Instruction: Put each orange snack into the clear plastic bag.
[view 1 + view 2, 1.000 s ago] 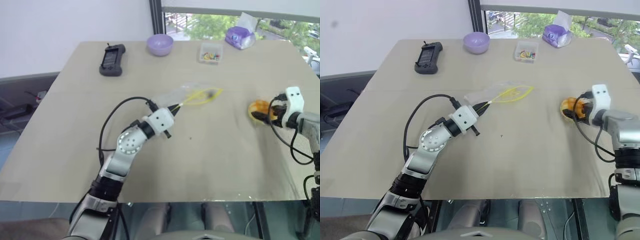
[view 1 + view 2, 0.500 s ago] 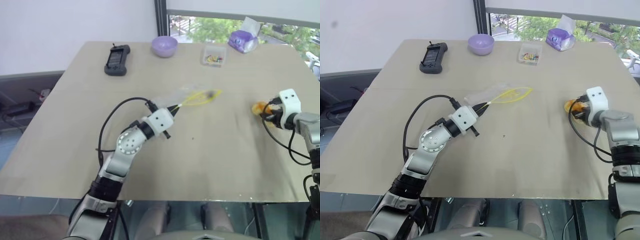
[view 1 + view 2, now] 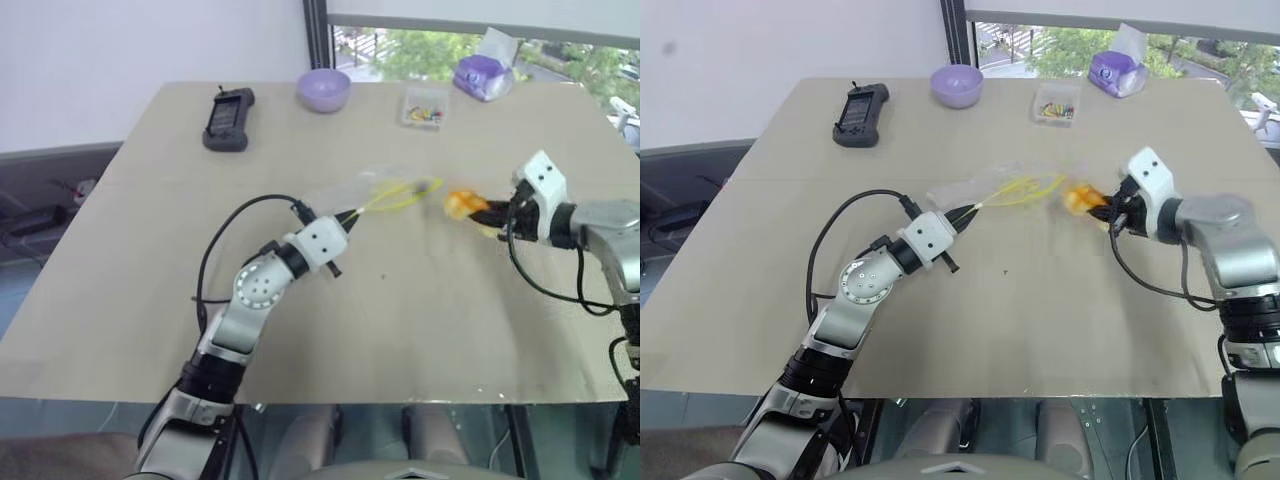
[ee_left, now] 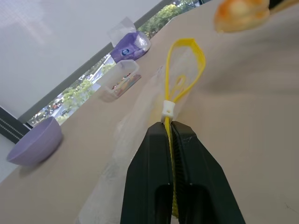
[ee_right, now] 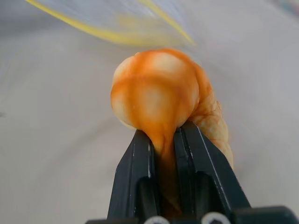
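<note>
Next, the right gripper releases the orange snack just inside the yellow-edged opening of the clear plastic bag (image 3: pixel 431 222).
The clear plastic bag (image 3: pixel 375 192) lies mid-table with its yellow seal strip (image 4: pixel 184 74) looped open toward the right. My left gripper (image 3: pixel 347 216) is shut on the bag's yellow edge, seen close up in the left wrist view with the left gripper (image 4: pixel 171 128) pinching the strip. My right gripper (image 3: pixel 484 210) is shut on an orange snack (image 3: pixel 461 204), squeezed between its fingers (image 5: pixel 140 158) and lifted off the table. The orange snack (image 5: pixel 159 95) hangs just right of the bag's open mouth, apart from it.
At the table's far edge sit a black handheld device (image 3: pixel 228 118), a purple bowl (image 3: pixel 323 90), a small clear box of colourful bits (image 3: pixel 422 108) and a purple tissue pack (image 3: pixel 484 72). A black cable (image 3: pixel 235 230) loops beside my left arm.
My right gripper closed on the orange snack, lifted it off the table at the right and carried it left toward the bag's mouth. The left gripper and bag stayed put.
</note>
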Robot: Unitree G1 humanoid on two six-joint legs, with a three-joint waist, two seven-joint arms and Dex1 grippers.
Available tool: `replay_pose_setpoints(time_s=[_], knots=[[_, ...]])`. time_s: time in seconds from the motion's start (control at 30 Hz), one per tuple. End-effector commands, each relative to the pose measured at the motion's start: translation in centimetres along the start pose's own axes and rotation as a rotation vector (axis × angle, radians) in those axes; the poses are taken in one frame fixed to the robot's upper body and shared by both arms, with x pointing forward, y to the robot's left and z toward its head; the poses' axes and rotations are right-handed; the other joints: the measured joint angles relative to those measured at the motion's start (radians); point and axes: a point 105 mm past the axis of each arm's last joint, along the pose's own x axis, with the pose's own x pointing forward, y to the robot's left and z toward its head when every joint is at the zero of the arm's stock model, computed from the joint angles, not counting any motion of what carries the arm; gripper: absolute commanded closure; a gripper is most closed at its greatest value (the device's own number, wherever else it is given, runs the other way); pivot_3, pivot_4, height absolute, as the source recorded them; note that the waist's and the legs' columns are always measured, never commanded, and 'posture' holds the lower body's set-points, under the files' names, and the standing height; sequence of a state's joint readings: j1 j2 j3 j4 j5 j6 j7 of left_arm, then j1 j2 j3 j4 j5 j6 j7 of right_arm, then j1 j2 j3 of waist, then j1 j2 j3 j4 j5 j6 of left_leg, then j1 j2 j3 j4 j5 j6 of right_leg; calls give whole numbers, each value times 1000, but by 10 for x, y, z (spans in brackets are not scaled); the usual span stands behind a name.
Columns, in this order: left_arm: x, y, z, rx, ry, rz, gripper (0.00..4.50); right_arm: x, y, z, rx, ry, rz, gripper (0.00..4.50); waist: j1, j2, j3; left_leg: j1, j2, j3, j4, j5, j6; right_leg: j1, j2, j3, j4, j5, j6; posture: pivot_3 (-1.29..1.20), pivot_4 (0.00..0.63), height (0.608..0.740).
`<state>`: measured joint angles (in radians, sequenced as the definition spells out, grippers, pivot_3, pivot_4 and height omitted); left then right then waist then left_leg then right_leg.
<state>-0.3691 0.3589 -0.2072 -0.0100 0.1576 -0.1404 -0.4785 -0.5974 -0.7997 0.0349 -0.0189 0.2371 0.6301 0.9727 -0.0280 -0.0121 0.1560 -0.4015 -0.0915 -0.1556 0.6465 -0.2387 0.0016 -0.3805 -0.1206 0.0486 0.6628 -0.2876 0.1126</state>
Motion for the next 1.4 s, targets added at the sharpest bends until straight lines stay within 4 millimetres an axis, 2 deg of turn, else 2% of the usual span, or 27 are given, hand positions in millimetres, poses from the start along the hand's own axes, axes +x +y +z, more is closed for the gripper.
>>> replay_pose_setpoints(time_s=[0.03,0.13,0.37,0.67,0.8,0.93,0.97,1.07,1.1,1.13,1.23,1.27,1.33,1.4], knots=[[3,1,13,28,-54,-5,4500,-3,14,20,-68,-22,83,4459,7,0,0,0,0,-1,0,0,0,0,0,-1,0,0,0,0,150,740],[7,-4,17,24,-72,-25,4500,6,25,31,-123,-10,149,4459,12,0,0,0,0,0,0,0,0,0,0,-1,0,0,0,0,150,740],[12,-12,24,15,-103,-52,4500,28,16,40,-111,-9,136,4459,14,0,0,0,0,-1,0,0,0,0,0,-1,0,0,0,0,150,740],[14,-21,31,13,-136,-82,4500,42,12,31,-71,49,140,4459,14,0,1,-1,-1,-1,0,0,0,-1,-1,-1,0,0,0,0,150,740],[14,-27,33,28,-151,-123,4500,46,5,39,-27,37,120,4459,12,1,1,-1,-1,0,0,0,0,-2,-1,-1,0,0,0,0,150,740],[15,-33,36,32,-171,-157,4500,44,23,57,26,-30,237,4459,13,1,1,-2,-1,-1,0,0,0,-2,-1,-1,0,0,0,0,150,740],[16,-34,37,33,-178,-163,4500,44,22,57,29,-26,230,4459,13,1,1,-2,-1,-1,0,0,0,-2,-1,-1,0,0,0,0,150,740],[19,-36,40,34,-194,-172,4500,51,-2,40,-21,51,71,4459,13,1,0,-7,-1,-2,1,0,0,-7,-1,-1,1,0,0,0,150,740],[20,-36,40,34,-199,-173,4500,53,-4,38,-20,54,50,4459,15,1,0,-9,-1,-2,3,0,0,-9,-1,-2,2,0,0,0,150,740],[21,-36,41,34,-203,-173,4500,54,-1,40,-3,37,58,4459,14,1,0,-14,-1,-3,5,0,-1,-14,-1,-3,4,0,0,0,150,740],[24,-38,45,31,-217,-174,4500,56,23,52,75,-31,169,4459,8,1,0,-15,-2,-2,4,0,-1,-16,-2,-2,5,0,0,0,150,740],[26,-38,46,29,-222,-175,4500,58,22,49,74,-20,148,4459,8,1,0,-15,-1,-2,4,0,-1,-16,-2,-1,5,0,0,0,150,740],[27,-40,48,26,-231,-179,4500,64,4,38,73,13,14,4459,4,1,0,-15,-1,-1,3,0,-1,-17,-2,-1,5,0,0,0,150,740],[28,-41,49,24,-239,-184,4500,68,12,47,161,-49,39,4459,5,1,0,-15,-2,-1,5,0,-1,-16,-2,-1,6,0,0,0,150,740]])
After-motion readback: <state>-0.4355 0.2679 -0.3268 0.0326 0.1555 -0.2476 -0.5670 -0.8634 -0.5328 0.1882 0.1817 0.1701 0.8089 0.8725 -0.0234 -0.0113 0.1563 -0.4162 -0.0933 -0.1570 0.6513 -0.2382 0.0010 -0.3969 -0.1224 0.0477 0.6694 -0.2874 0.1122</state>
